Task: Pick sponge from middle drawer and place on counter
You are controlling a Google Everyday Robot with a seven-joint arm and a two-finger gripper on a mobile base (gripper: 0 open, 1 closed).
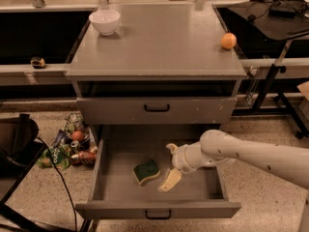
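Next, the gripper goes to the sponge in the open middle drawer and closes on the sponge's end (155, 169) nearest the white arm.
The sponge (146, 171), dark green on top with a pale yellow edge, lies flat on the floor of the open middle drawer (116, 190), left of centre. My gripper (169, 165) is over the drawer's middle, just right of the sponge and apart from it. Its two pale fingers are spread, one (171, 148) pointing back and the other (169, 181) pointing to the front, with nothing between them. The white arm comes in from the right. The grey counter (159, 40) is the cabinet's top.
A white bowl (105, 21) stands at the counter's back left and an orange ball (228, 40) at its right edge. A shut drawer front (156, 110) is above the open one. Snack packets (72, 144) lie on the floor at left. Black surfaces flank the cabinet.
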